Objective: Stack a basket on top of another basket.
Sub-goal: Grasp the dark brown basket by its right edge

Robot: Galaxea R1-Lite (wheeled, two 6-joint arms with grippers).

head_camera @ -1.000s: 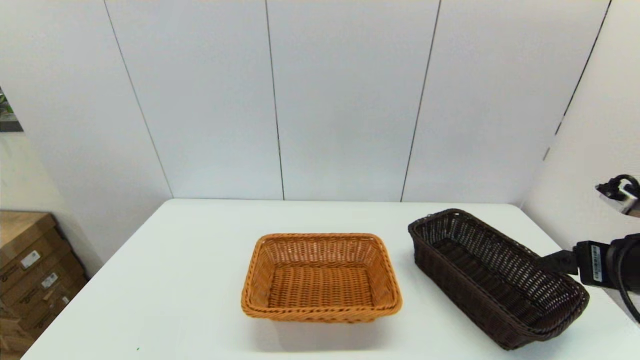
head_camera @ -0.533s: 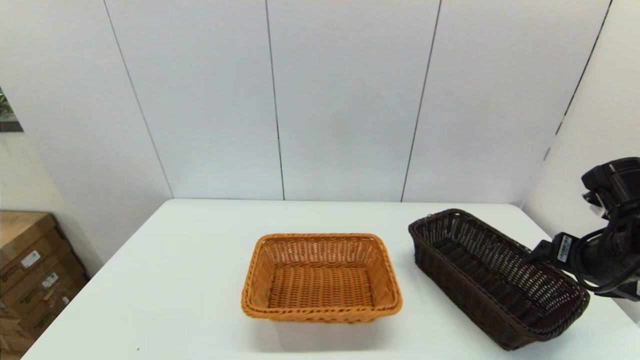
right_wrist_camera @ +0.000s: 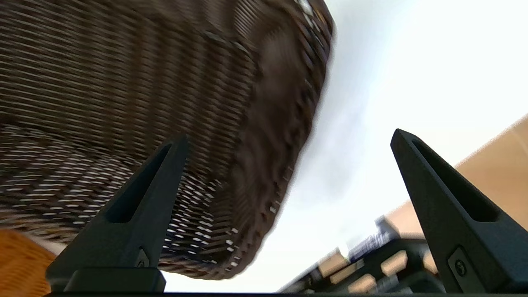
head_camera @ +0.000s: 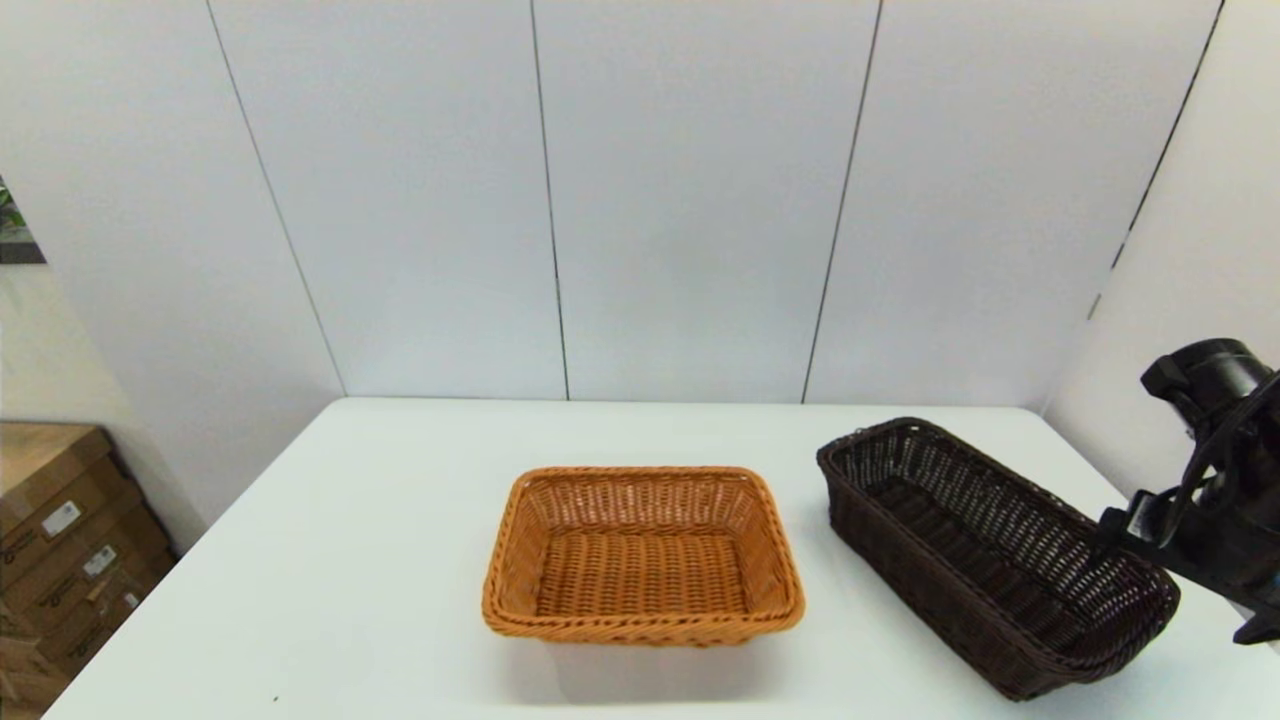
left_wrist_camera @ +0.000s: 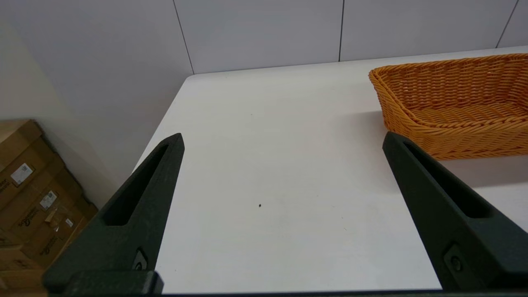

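Observation:
The robot's right gripper should close on the near short end's rim (head_camera: 1152,632) (right_wrist_camera: 300,133) of the dark brown basket, at the end farthest from the white wall panels.
The dark brown basket (head_camera: 990,555) lies slantwise on the table's right side, empty. The orange basket (head_camera: 640,555) sits upright at the middle, a hand's width to its left, also empty. My right arm (head_camera: 1215,500) reaches in from the right edge at the dark basket's near right end. In the right wrist view my right gripper (right_wrist_camera: 291,136) is open, with the dark basket's rim (right_wrist_camera: 280,123) between its fingers, one finger over the inside and one outside. My left gripper (left_wrist_camera: 283,135) hangs open over bare table left of the orange basket (left_wrist_camera: 453,103).
The white table (head_camera: 380,560) is backed by white wall panels, and another panel stands close on the right. Cardboard boxes (head_camera: 60,540) are stacked on the floor beyond the left edge.
My right arm has swung down and turned its wrist, going from level beside the dark basket to tilted down at its right end. Neither basket has moved.

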